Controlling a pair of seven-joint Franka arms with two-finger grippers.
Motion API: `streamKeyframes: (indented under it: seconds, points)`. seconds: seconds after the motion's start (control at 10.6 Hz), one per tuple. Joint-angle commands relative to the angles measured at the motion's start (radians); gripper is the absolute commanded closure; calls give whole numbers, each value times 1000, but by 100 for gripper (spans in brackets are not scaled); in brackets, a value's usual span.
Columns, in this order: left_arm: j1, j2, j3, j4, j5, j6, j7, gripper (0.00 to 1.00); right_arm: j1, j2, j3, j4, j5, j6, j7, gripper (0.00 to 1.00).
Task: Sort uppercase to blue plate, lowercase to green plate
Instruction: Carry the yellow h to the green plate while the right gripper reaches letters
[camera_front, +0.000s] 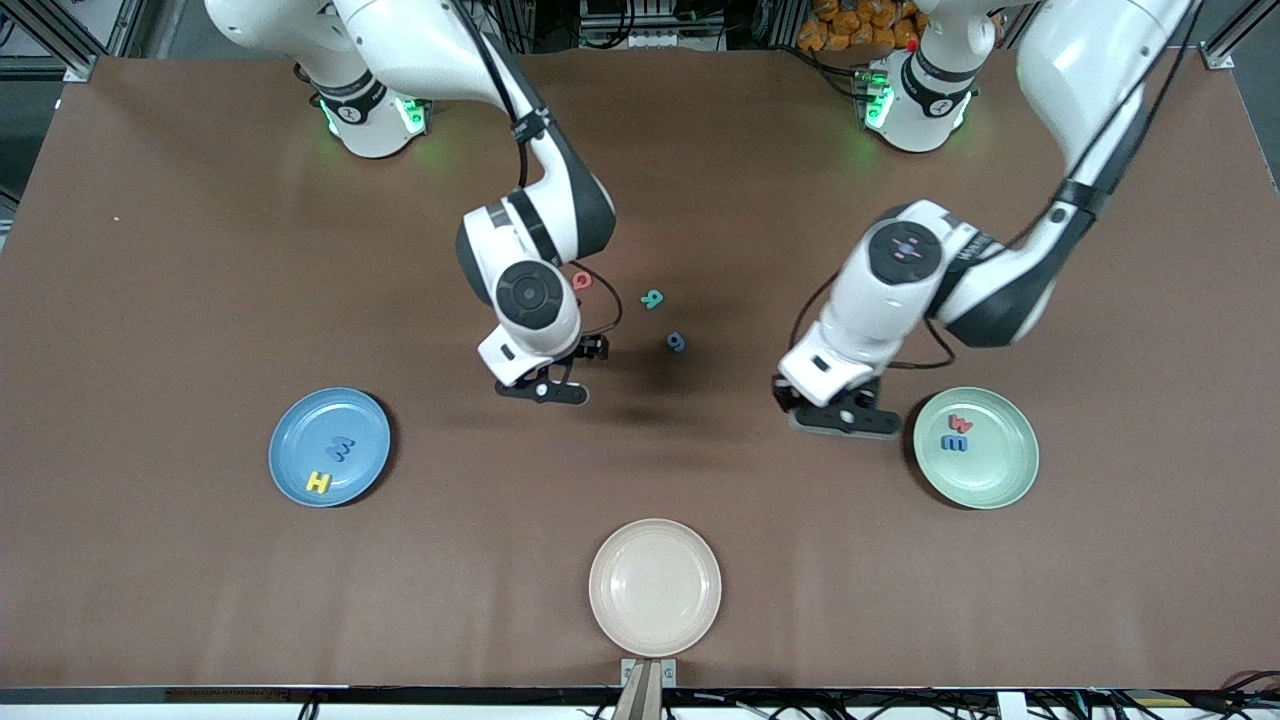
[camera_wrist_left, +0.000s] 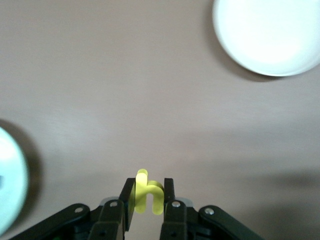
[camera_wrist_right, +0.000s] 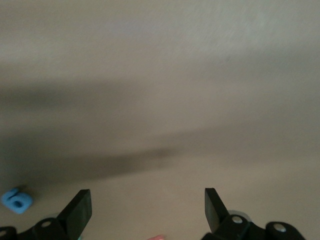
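Observation:
The yellow lowercase letter, now upright over bare table beside the green plate, will be let go by my left gripper on the green plate (camera_front: 939, 458) (camera_wrist_left: 7, 167) next to the blue m, opposite the red w.
My left gripper (camera_front: 840, 420) hangs over bare table beside the green plate (camera_front: 1000, 475), shut on a yellow lowercase h (camera_wrist_left: 145, 192) that stands upright between its fingers (camera_wrist_left: 127, 192). A red w (camera_front: 962, 424) and a blue m (camera_front: 955, 442) lie in that plate. The blue plate (camera_front: 365, 420) holds a blue M (camera_front: 342, 449) and a yellow H (camera_front: 318, 483). My right gripper (camera_front: 545, 390) is open over the table's middle with nothing between its fingers. On the table near it lie a red Q (camera_front: 582, 281), a teal R (camera_front: 652, 298) and a blue g (camera_front: 677, 342).
An empty cream plate (camera_front: 655, 590) sits nearest the front camera, midway along the table. The left wrist view shows it (camera_wrist_left: 270, 35) and the green plate's edge (camera_wrist_left: 7, 185). The blue g (camera_wrist_right: 16, 200) shows in the right wrist view.

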Motion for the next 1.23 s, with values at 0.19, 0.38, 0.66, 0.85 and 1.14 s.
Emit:
streamKeyframes:
  seconds: [0.19,0.38,0.66,0.85,1.14]
  points:
    - [204,74,-11,-8,-23,-4,275,100,58,-18,-9,-27,28,33,206,0]
    - [220,106,45,6,-16,-4,347,100,86,-20,-3,-35,28,49,341,0]
    - [218,139,85,15,-9,-3,348,100,140,-32,69,-120,28,199,553,0]
    - [221,159,116,10,-7,-3,348,100,140,-33,120,-215,28,382,662,0]
    - [221,157,133,10,-4,-3,378,63,140,-18,152,-256,29,441,827,0]
